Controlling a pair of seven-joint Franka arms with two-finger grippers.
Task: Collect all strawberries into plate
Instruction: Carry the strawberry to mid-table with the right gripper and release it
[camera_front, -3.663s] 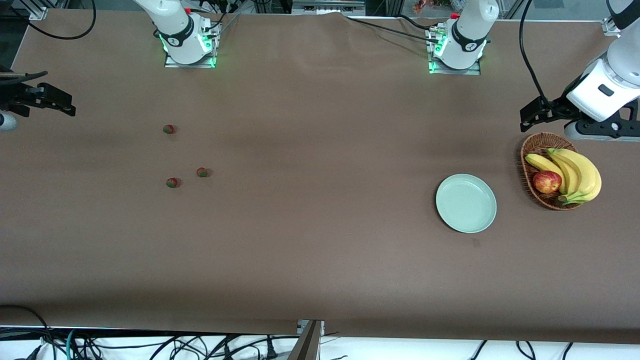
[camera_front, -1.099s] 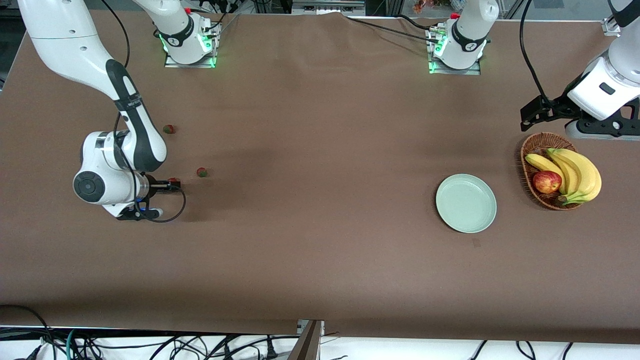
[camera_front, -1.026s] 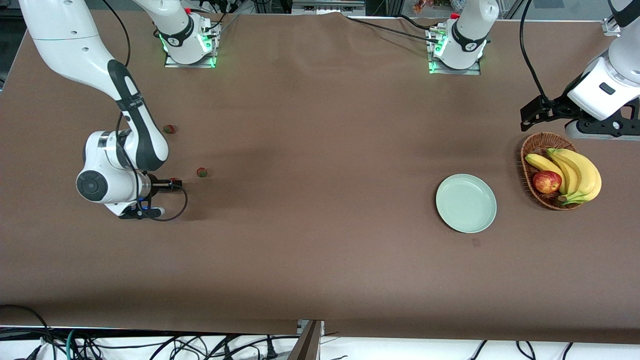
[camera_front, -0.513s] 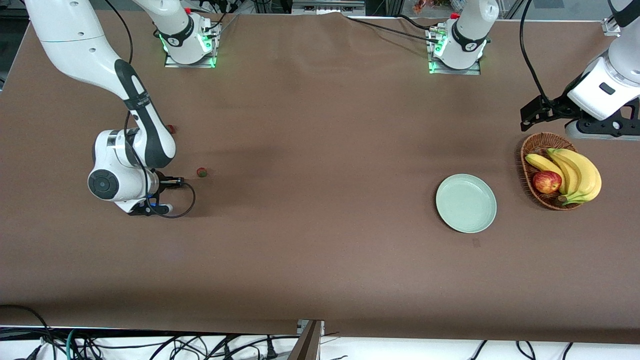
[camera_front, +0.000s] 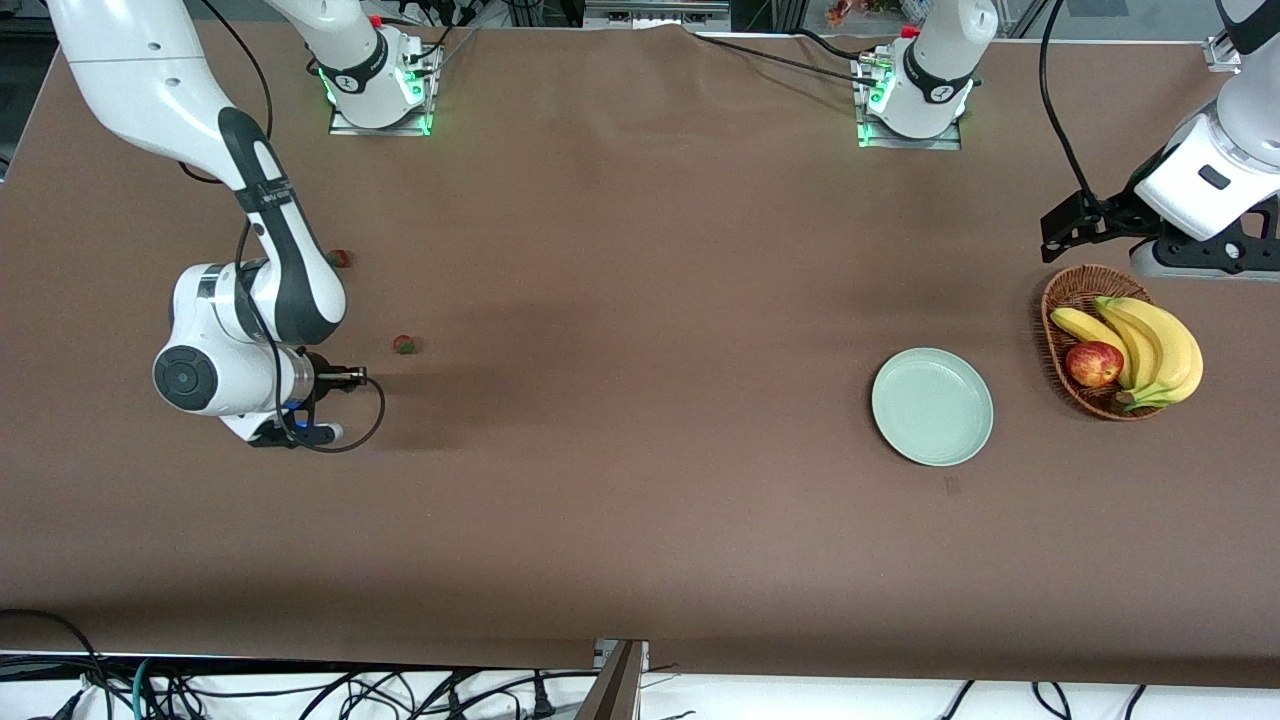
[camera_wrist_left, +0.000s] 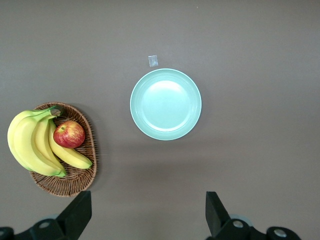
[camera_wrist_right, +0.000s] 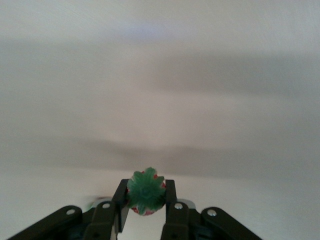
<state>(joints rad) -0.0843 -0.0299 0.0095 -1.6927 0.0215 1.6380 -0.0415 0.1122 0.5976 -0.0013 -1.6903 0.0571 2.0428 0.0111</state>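
Observation:
Next, my right gripper lets go of the strawberry on the table (camera_front: 707, 370), just past midway from the loose strawberries to the plate.
My right gripper (camera_front: 350, 378) is shut on one strawberry (camera_wrist_right: 146, 191), whose green cap shows between the two black fingers (camera_wrist_right: 171, 196). It hangs low over the table at the right arm's end. In the front view that berry is hidden by the hand. A second strawberry (camera_front: 404, 344) lies on the table beside the gripper. Another strawberry (camera_front: 341, 258) peeks out from under the right forearm, farther from the front camera. The mint-green plate (camera_front: 932, 406) sits bare toward the left arm's end. My left gripper (camera_wrist_left: 148, 220) waits open, high above the plate (camera_wrist_left: 165, 104).
A brown wicker basket (camera_front: 1075, 290) with bananas (camera_front: 1150, 345) and a red apple (camera_front: 1094, 363) stands beside the plate at the left arm's end. A small paper scrap (camera_wrist_left: 153, 60) lies near the plate. Brown tabletop stretches between the strawberries and the plate.
My right arm came in over the berries, and its gripper closed on the strawberry nearest the front camera. The left arm stayed still.

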